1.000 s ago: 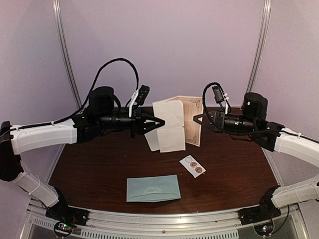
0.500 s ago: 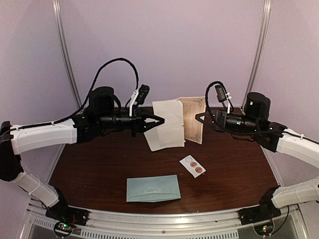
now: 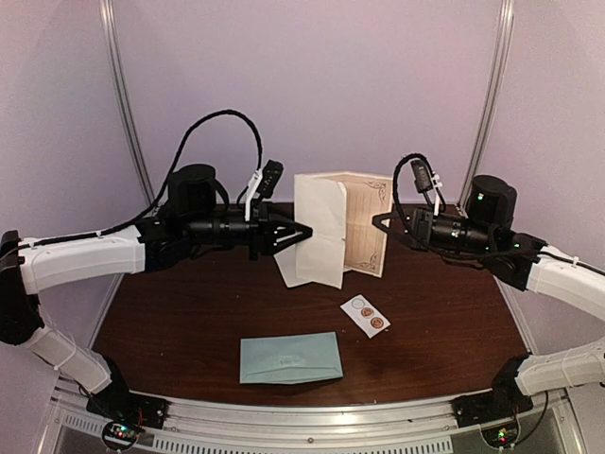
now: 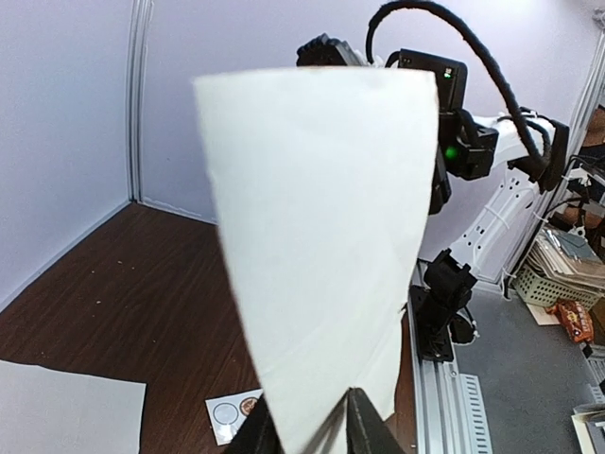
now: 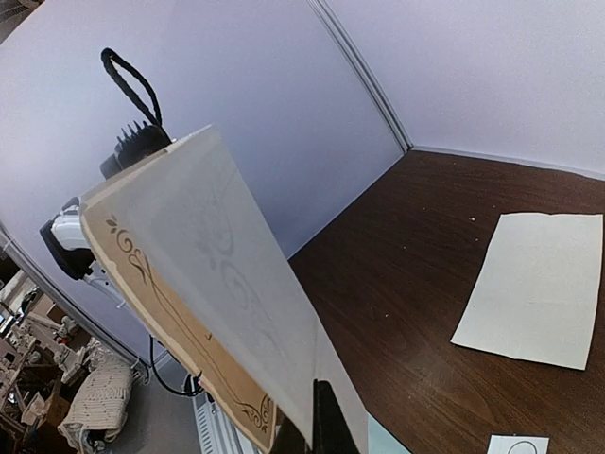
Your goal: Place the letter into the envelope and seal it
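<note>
The letter's printed panel stands open past the letter's white flap, so the robot's right gripper will bring that panel in, open, and pinch the layers at the flap's edge (image 3: 343, 236).
The letter (image 3: 342, 222), a cream sheet with an ornate brown border, hangs folded and upright in the air between both arms. My right gripper (image 3: 376, 223) is shut on its right edge; in the right wrist view the letter (image 5: 208, 255) rises from that gripper (image 5: 317, 421). My left gripper (image 3: 308, 232) stands at the letter's left edge, fingers slightly parted, and the letter (image 4: 321, 236) dips between them (image 4: 307, 430). The pale teal envelope (image 3: 290, 357) lies flat near the table's front edge, and a corner of the envelope (image 5: 383, 443) shows in the right wrist view.
A small white sticker strip (image 3: 365, 316) lies right of centre on the brown table (image 3: 170, 322). A loose cream sheet (image 3: 286, 270) lies flat below the letter, and this same loose sheet (image 5: 539, 288) appears in the right wrist view. Purple walls enclose the back and sides.
The letter has turned more upright and its folded flap looks narrower. My right arm has drawn a little to the right. The left gripper's fingers have stayed as they were.
</note>
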Motion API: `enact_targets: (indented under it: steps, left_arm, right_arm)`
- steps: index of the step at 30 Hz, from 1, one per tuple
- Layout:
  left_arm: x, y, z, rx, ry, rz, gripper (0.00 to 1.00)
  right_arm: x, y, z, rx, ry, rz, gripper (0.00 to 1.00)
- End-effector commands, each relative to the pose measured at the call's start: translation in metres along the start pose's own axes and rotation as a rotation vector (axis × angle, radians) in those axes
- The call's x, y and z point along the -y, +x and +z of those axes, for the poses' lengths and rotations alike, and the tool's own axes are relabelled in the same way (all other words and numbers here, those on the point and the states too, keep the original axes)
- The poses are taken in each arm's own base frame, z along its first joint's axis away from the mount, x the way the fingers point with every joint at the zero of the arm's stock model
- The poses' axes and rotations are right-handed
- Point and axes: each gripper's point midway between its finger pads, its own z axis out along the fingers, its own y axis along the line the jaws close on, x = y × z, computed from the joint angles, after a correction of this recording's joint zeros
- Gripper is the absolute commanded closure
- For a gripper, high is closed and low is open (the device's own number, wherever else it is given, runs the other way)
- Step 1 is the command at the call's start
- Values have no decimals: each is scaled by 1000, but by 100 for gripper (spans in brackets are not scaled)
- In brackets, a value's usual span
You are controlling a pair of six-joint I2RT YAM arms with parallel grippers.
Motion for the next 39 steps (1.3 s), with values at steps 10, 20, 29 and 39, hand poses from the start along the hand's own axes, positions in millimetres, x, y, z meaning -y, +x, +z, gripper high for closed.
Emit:
enact_targets:
  steps: [10, 20, 29, 39]
  left_arm:
    - [7, -14, 3, 45, 42, 14, 100]
    - [-3, -20, -3, 55, -47, -28, 100]
    - [21, -24, -16, 20, 31, 30, 100]
    - [34, -32, -25, 27, 61, 42, 100]
  right_arm:
    - [-9, -2, 0, 11, -41, -13, 100]
    - [-3, -11, -10, 60, 37, -40, 77]
    - [10, -44, -52, 274, 241, -70, 19]
    - [34, -25, -35, 183, 294, -45, 9]
